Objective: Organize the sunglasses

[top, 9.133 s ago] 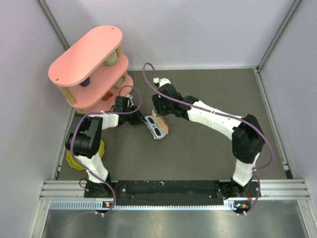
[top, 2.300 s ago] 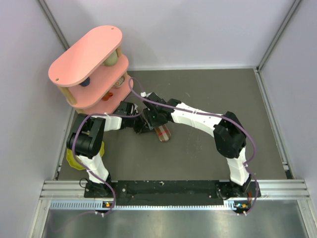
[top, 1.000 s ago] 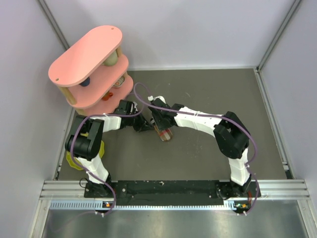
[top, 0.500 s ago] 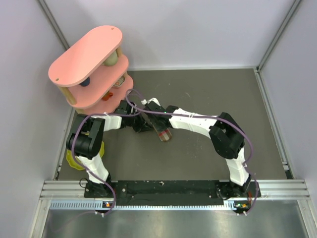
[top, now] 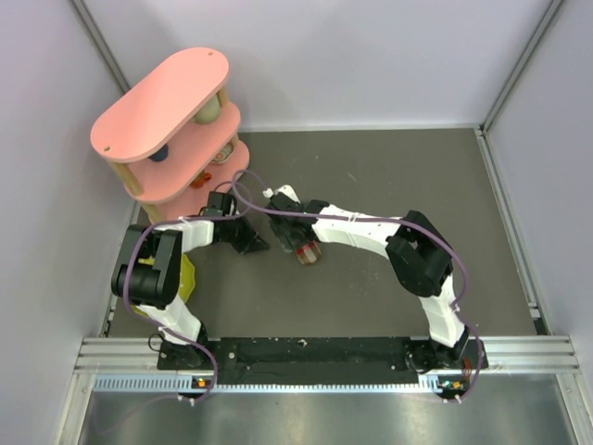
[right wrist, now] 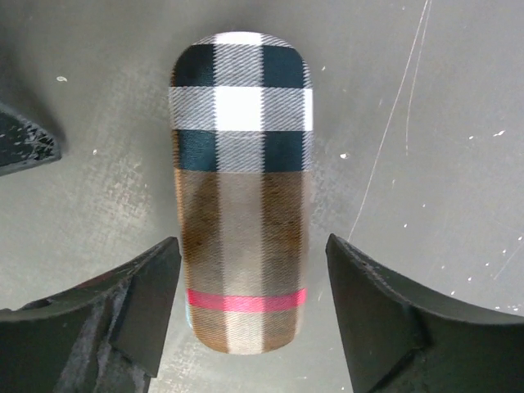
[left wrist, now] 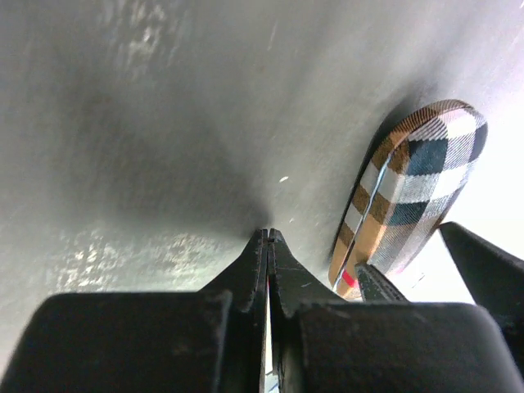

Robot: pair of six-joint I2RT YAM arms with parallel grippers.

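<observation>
The closed plaid case lies crooked close to the robot's left gripper, so next the right gripper takes hold of the case's brown end (right wrist: 243,258) and sets it straight farther away.
The brown plaid case (right wrist: 240,188) lies closed on the grey table; it also shows in the top view (top: 311,252) and in the left wrist view (left wrist: 409,184). The sunglasses are hidden; none of the views shows them. My right gripper (right wrist: 252,246) is open, one finger on each side of the case's near end, not touching it; in the top view it (top: 298,239) sits over the case. My left gripper (left wrist: 268,235) is shut and empty, its tips low at the table just left of the case (top: 252,243).
A pink three-tier shelf (top: 171,120) with small items stands at the back left. A yellow object (top: 187,276) lies by the left arm's elbow. My left gripper's finger (right wrist: 24,139) shows at the left of the right wrist view.
The case stood open with the sunglasses in it 9 s ago; it is closed now. My left gripper has drawn back to the left, and my right gripper has settled astride the case.
</observation>
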